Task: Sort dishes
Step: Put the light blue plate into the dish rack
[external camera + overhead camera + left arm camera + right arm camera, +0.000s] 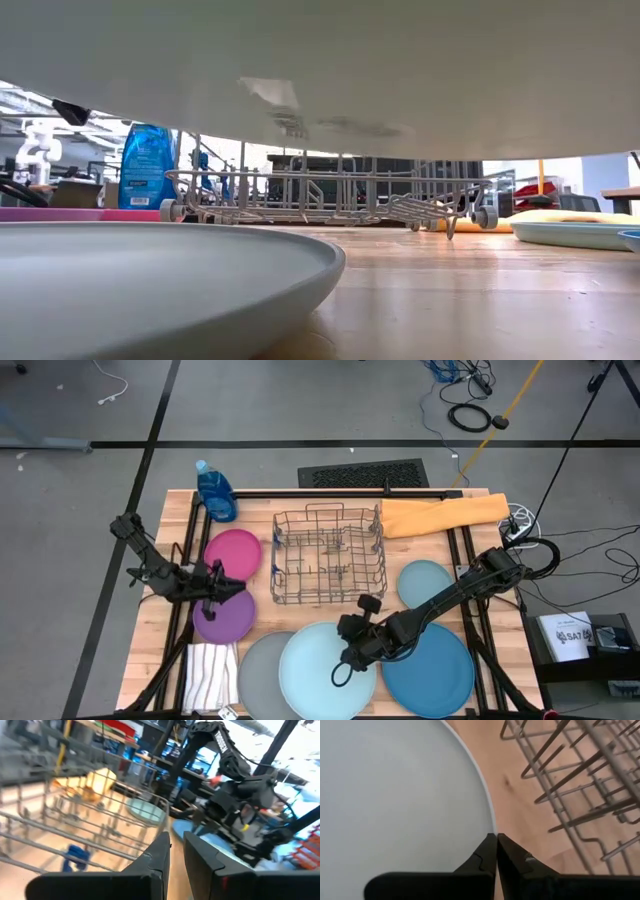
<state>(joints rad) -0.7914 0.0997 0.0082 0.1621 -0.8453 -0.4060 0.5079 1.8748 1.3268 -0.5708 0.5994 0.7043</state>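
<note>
Next, the light blue plate will slip out of my closed right gripper and drop onto the table between the grey plate and the dark blue plate (pixel 332 654).
My right gripper (pixel 349 643) is shut on the large light blue plate (pixel 322 670) at the near middle of the table. That plate overlaps the grey plate (pixel 258 678). In the low view its pale underside (pixel 400 80) fills the top, above the grey plate (pixel 150 280). My left gripper (pixel 236 592) hovers empty between the magenta plate (pixel 232 552) and the purple plate (pixel 224 618), fingers nearly together (pixel 176 865). The pale teal plate (pixel 424 582) lies flat right of the rack. My right gripper pinches the light blue plate's rim (pixel 489 822) between its two fingertips, on the plate's far right side. The fingers slant down from the table's right. The plate's near part is raised above the grey plate, with its underside showing in the low view.
A wire dish rack (pixel 328 555) stands at the table's middle. A blue soap bottle (pixel 215 490) stands at the far left, an orange cloth (pixel 440 515) lies at the far right, and a striped white cloth (pixel 210 675) lies at the near left.
</note>
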